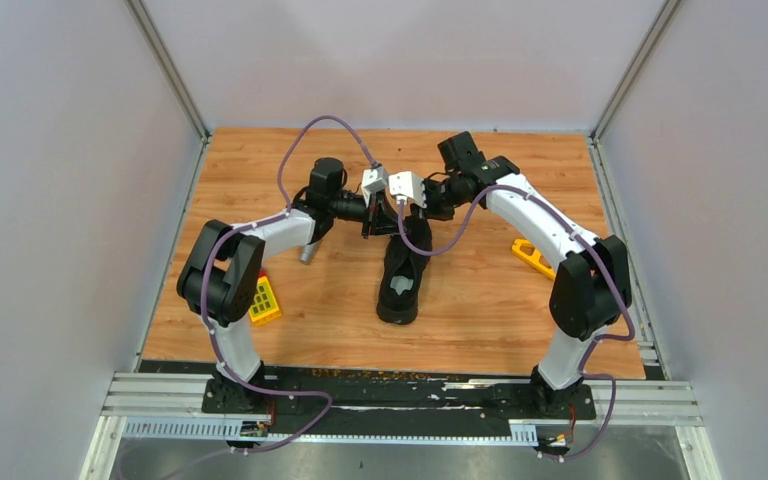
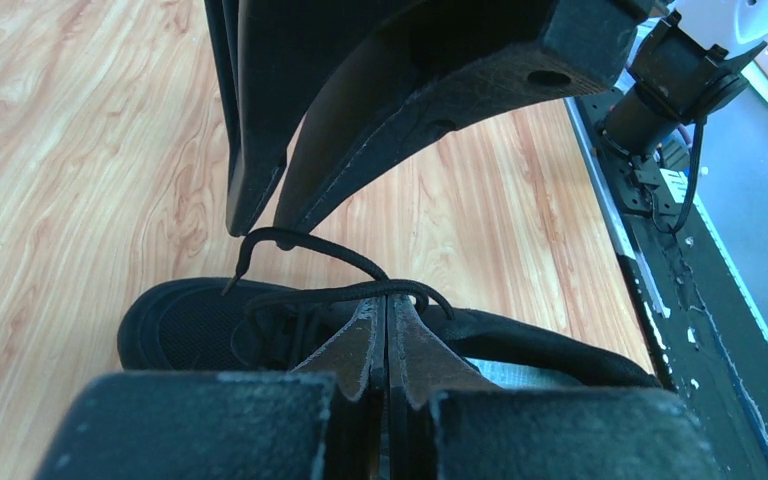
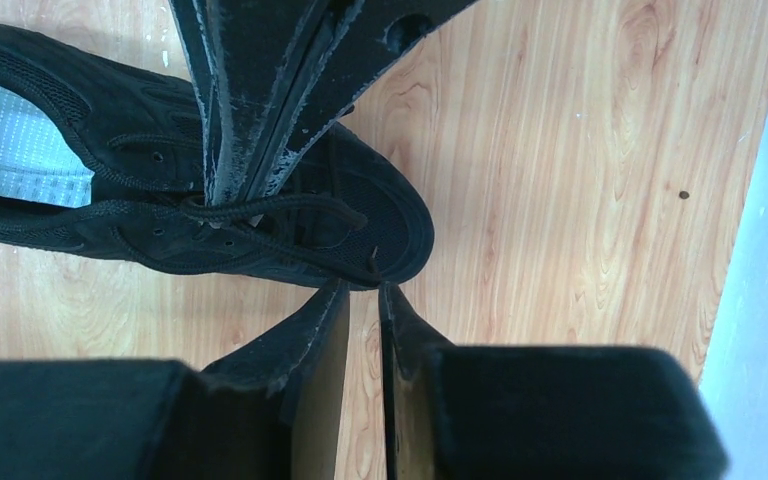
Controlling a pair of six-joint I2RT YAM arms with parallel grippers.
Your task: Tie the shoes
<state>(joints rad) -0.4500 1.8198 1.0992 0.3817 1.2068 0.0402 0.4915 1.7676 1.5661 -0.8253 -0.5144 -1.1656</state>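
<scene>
The lace's loose end is at the ends of my right gripper's parted fingers, so next my right gripper opens and takes the lace nearer the lacing point(image 3: 250, 226).
One black low-top shoe point(image 1: 403, 275) lies mid-table with its toe pointing away and its pale grey insole point(image 3: 15, 150) showing. My left gripper point(image 2: 388, 298) is shut over the lacing, and a thin black lace point(image 2: 330, 292) is pinched at its tips. In the right wrist view those left fingers point(image 3: 225, 150) come down onto the laces. My right gripper point(image 3: 363, 292) sits at the toe with its jaws a narrow gap apart and wood visible between them. The free lace end point(image 3: 374, 268) lies just at its tips, not clamped.
A silver microphone point(image 1: 308, 250) lies left of the shoe, under the left arm. One yellow toy point(image 1: 264, 300) sits near the left arm's base and another yellow piece point(image 1: 533, 257) lies right of the shoe. Grey walls enclose the wooden table point(image 1: 480, 310).
</scene>
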